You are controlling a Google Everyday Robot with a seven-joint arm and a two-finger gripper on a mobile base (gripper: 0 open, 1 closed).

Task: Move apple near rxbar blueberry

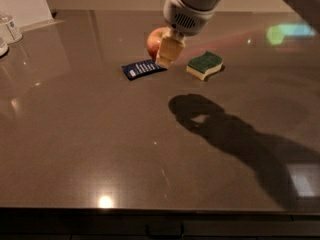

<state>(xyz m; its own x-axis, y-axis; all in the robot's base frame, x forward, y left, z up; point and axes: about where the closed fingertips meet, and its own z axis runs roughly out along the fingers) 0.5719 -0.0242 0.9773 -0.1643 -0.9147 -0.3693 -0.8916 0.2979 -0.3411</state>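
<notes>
My gripper is to take the red apple, now held above the table, to the end of the rxbar blueberry (159,73) that faces the green-topped sponge. It will let go of the apple against that end.
My gripper (165,51) is shut on the red apple (154,40) and holds it above the table. One pale fingertip (168,52) covers the apple's right side. The rxbar blueberry (143,68), a flat dark blue wrapper with white lettering, lies on the brown table just below and left of the apple. The arm comes in from the top right, and its shadow falls on the table to the lower right.
A green-topped yellow sponge (205,65) lies right of the bar. Clear containers (9,28) stand at the far left edge beside a white panel (22,4). The brown table (100,144) ends at a dark front edge at the bottom.
</notes>
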